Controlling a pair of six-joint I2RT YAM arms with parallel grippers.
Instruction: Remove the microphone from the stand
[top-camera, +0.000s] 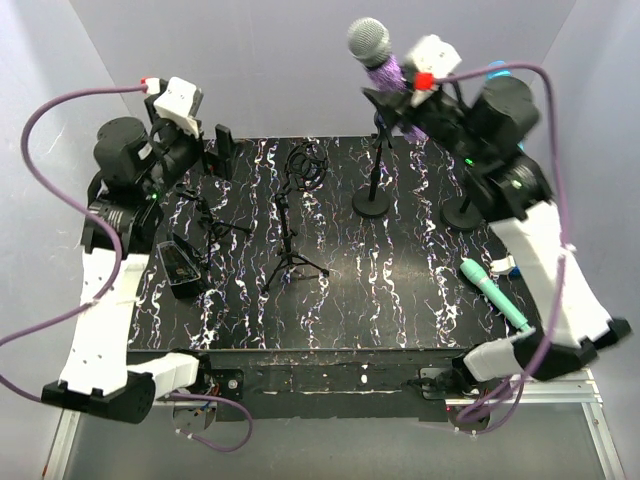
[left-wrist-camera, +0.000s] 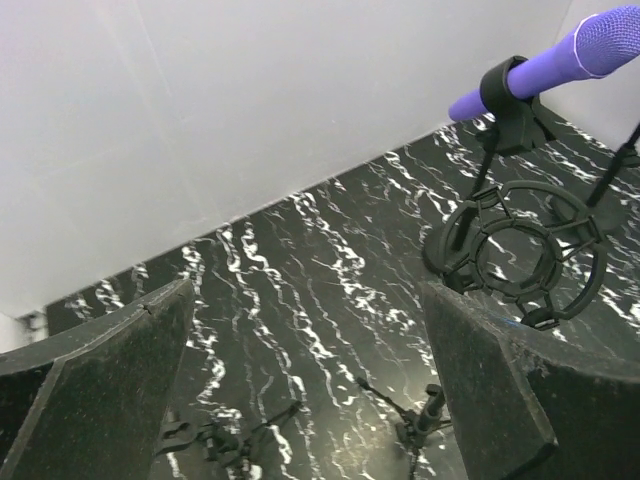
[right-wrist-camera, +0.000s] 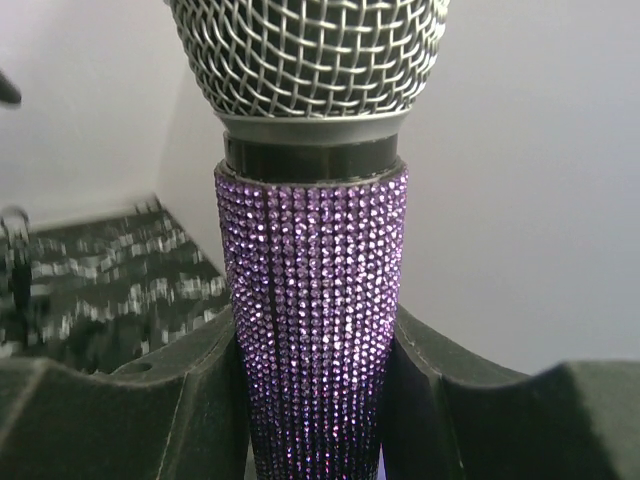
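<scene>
The robot's right gripper will set the purple microphone, already held between its fingers, down next to the teal microphone, toward the table's front edge (top-camera: 480, 302).
The purple rhinestone microphone (top-camera: 378, 60) with a silver mesh head (right-wrist-camera: 305, 55) is held tilted in the air by my right gripper, out of any clip (left-wrist-camera: 506, 90). My right gripper (top-camera: 402, 88) is shut on the microphone's purple body (right-wrist-camera: 312, 330), one finger (right-wrist-camera: 150, 410) on each side, just below the head. Another microphone, plain purple, also shows in the left wrist view (left-wrist-camera: 560, 60), in the clip of a stand. My left gripper (top-camera: 222, 150) is open and empty above the table's back left, with bare marbled table between its fingers (left-wrist-camera: 100, 400).
A shock-mount stand (top-camera: 303, 165) stands left of the microphone stand, also seen from the left wrist (left-wrist-camera: 530, 262). A tripod (top-camera: 290, 260), a small tripod (top-camera: 205, 215) and a black box (top-camera: 185, 265) are centre-left. A teal microphone (top-camera: 495, 293) and a second round base (top-camera: 462, 212) are right.
</scene>
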